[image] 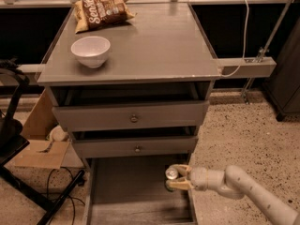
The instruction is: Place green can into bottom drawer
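Observation:
My gripper needs to release the green can on the bottom drawer's inside (162,192), between the middle of the drawer and the side of the drawer closest to my arm.
The green can (170,178) shows its silver top and a bit of green side, held upright between the tan fingers (181,169) of my gripper (173,178). The gripper reaches in from the lower right on a white arm (243,186). It holds the can just inside the right wall of the open bottom drawer (131,191), a wide flat grey tray pulled out below the cabinet. I cannot tell whether the can's base touches the drawer floor. The gripper is shut on the can.
A white bowl (90,50) and a chip bag (103,11) lie on the grey cabinet top (154,46). Two upper drawers with knobs (134,118) are slightly ajar. A cardboard box (40,146) and black stand legs (28,191) sit at left. A white rail (243,67) projects at right.

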{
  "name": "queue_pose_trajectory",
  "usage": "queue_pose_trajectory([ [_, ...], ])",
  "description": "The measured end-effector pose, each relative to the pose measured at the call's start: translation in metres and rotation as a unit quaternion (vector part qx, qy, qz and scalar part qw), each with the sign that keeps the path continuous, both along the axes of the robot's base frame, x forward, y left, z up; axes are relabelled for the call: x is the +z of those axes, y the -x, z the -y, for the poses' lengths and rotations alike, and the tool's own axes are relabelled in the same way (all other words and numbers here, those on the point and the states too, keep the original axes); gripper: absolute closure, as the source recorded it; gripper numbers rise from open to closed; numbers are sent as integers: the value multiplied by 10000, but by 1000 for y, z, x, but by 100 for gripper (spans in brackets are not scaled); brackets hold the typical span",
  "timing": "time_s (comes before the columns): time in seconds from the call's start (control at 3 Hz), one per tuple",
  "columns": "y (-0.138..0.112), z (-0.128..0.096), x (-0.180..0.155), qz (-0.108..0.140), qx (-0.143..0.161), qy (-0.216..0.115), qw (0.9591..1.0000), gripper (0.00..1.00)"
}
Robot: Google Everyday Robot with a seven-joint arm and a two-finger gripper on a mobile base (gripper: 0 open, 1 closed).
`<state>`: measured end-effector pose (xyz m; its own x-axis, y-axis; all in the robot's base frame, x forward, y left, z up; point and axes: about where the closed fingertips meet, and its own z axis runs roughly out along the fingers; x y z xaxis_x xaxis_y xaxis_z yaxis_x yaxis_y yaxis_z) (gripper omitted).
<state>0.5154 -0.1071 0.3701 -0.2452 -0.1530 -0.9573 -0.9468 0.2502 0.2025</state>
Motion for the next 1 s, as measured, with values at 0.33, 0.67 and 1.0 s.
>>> queue_pose_trajectory([
  [0.33,3,-11,-41,30,90,-162,9998,100],
  [0.67,2,-29,-77,12,113,-372,9992,100],
  [1.0,1,-41,-104,83,96,-470,9988,100],
])
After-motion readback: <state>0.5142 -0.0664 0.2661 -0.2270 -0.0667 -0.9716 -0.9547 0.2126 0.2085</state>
